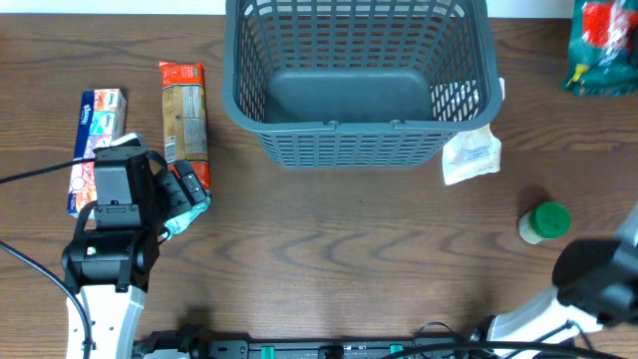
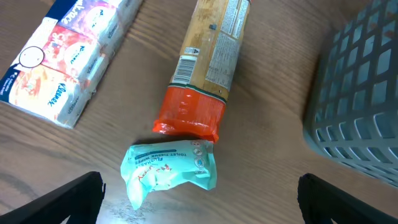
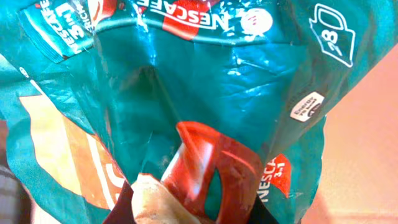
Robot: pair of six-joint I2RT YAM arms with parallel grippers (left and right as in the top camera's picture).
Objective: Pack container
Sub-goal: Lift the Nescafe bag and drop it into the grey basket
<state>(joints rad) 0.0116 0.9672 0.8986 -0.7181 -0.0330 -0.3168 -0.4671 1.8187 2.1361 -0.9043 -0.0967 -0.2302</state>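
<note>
I should let go of the teal and red Nescafe bag with my right gripper inside the container [image 1: 377, 105], up against the front side of the container.
The container [image 1: 339, 148], a large dark grey slotted basket, stands at the back centre with nothing in it; its corner shows in the left wrist view [image 2: 357, 106]. My left gripper [image 1: 181, 191] is open, its fingers wide apart [image 2: 199, 208] just short of a small teal tissue pack [image 2: 169, 169]. A long orange-ended cracker pack [image 2: 208, 59] lies beyond it. A teal and red Nescafe bag [image 3: 199, 106] fills the right wrist view, held up in my right gripper, whose fingertips show at the bottom. The bag shows blurred at the overhead's top right [image 1: 601, 45].
A blue and white tissue multipack [image 1: 95, 140] lies at the far left. A white sachet [image 1: 472, 157] leans at the basket's right front corner. A green-lidded jar [image 1: 544, 222] lies at the right. Cables run along the front edge.
</note>
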